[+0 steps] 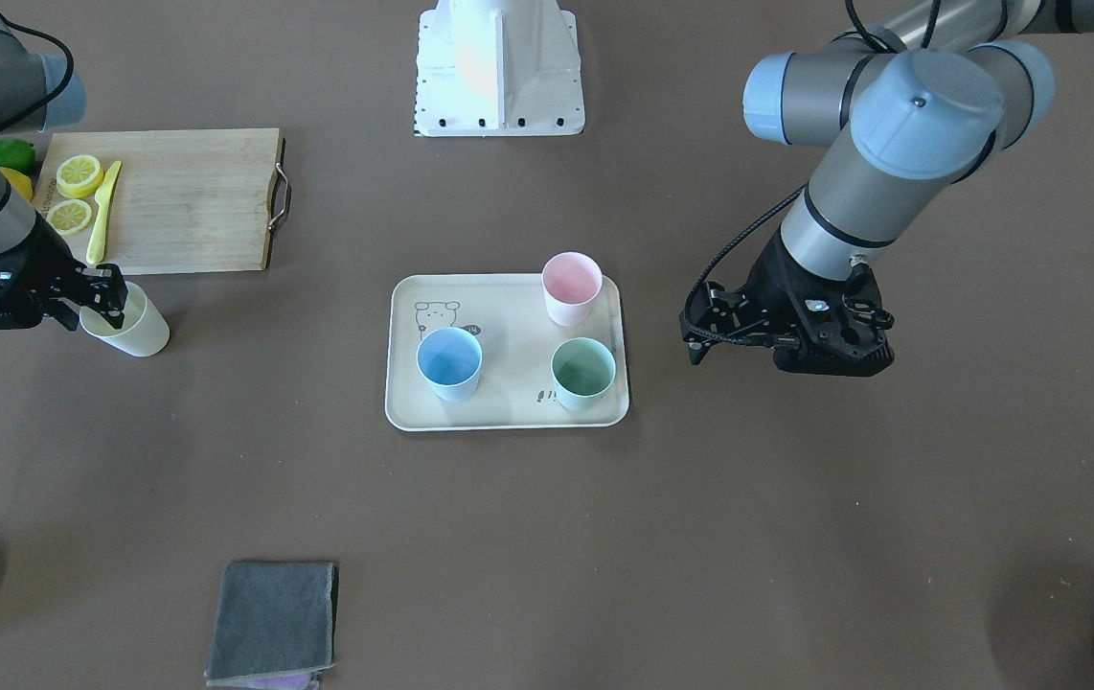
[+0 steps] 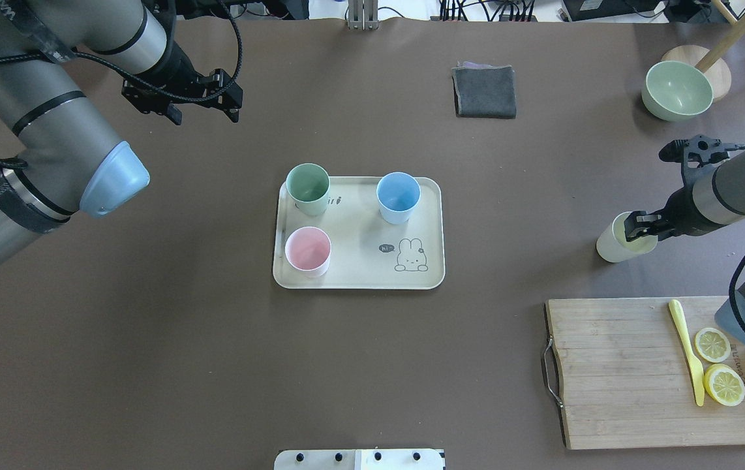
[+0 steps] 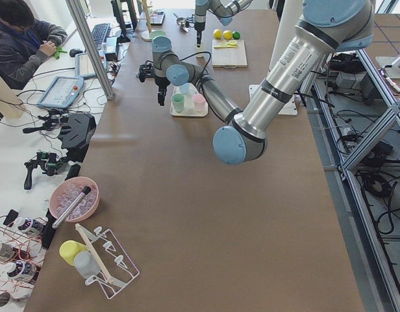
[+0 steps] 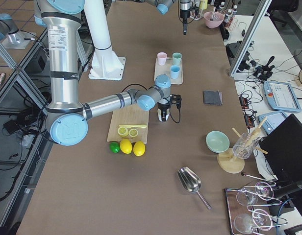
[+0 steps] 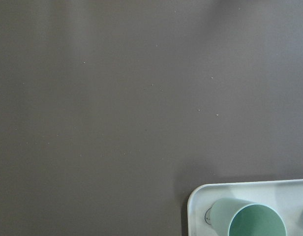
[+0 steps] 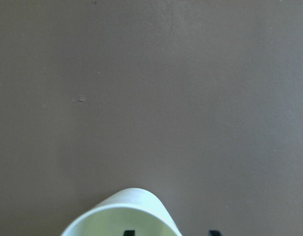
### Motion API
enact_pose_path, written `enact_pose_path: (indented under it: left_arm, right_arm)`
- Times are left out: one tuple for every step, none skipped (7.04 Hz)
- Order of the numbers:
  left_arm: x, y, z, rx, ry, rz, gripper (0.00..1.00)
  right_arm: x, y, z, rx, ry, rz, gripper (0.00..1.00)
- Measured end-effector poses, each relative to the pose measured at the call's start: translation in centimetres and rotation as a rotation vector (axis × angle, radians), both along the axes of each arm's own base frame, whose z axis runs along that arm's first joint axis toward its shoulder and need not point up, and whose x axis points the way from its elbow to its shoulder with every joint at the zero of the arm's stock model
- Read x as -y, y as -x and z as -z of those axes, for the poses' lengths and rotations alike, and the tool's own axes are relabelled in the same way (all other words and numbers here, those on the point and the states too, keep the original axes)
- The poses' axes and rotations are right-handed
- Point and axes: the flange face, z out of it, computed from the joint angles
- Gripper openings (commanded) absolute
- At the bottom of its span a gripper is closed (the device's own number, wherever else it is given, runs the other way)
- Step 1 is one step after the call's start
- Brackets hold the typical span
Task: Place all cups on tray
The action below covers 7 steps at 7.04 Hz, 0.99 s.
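The robot's right gripper will release the pale yellow cup on the cream tray's empty corner [image 1: 431, 306] next to the blue cup.
The cream tray [image 1: 509, 316] [image 2: 359, 261] lies mid-table. On it stand the pink cup [image 1: 571, 287] [image 2: 308, 251], the blue cup [image 1: 449, 362] [image 2: 398, 197] and the green cup [image 1: 582, 372] [image 2: 308, 189] [image 5: 255, 223]. The pale yellow cup [image 1: 137, 333] [image 2: 612, 247] [image 6: 122, 216] stands on the table off the tray, near the cutting board. My right gripper [image 1: 116, 299] [image 2: 640, 226] is at its rim, one finger inside and one outside, with a gap still showing. My left gripper [image 2: 206, 114] hangs open and empty beside the tray's green-cup end.
A wooden cutting board [image 1: 183, 196] [image 2: 620, 372] with lemon slices and a yellow knife lies near the right arm. A grey cloth [image 1: 274, 623] [image 2: 485, 91] and a sage-green bowl [image 2: 678, 90] sit at the near side. The robot base [image 1: 499, 67] is behind the tray.
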Motion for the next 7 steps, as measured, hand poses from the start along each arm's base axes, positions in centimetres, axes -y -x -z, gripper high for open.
enact_pose_path:
  left_arm:
    - [0.0, 0.0, 0.0, 0.001, -0.001, -0.001, 0.98]
    - [0.0, 0.0, -0.2, 0.003, 0.001, -0.001, 0.98]
    - [0.0, 0.1, -0.6, 0.006, 0.002, -0.002, 0.98]
    - [0.1, 0.4, -1.1, 0.013, -0.004, -0.007, 0.98]
    - [0.3, 1.0, -2.1, 0.025, -0.019, -0.019, 0.98]
    - [0.7, 2.4, -3.9, 0.048, -0.041, -0.035, 0.99]
    - [1.5, 5.0, -6.4, 0.077, -0.073, -0.057, 0.99]
  right_arm:
    - [-0.2, 0.6, 0.6, 0.016, -0.005, -0.013, 0.00]
    - [0.1, 1.4, 1.9, 0.036, -0.011, -0.023, 0.00]
    - [0.9, 2.8, 4.3, 0.072, -0.006, -0.048, 0.00]
    - [1.5, 4.9, 7.5, 0.121, 0.015, -0.082, 0.00]
    - [1.8, 7.3, 11.4, 0.162, 0.052, -0.114, 0.00]
    - [1.3, 10.1, 16.3, 0.175, 0.094, -0.144, 0.00]
    - [0.1, 12.9, 20.7, 0.166, 0.119, -0.166, 0.00]
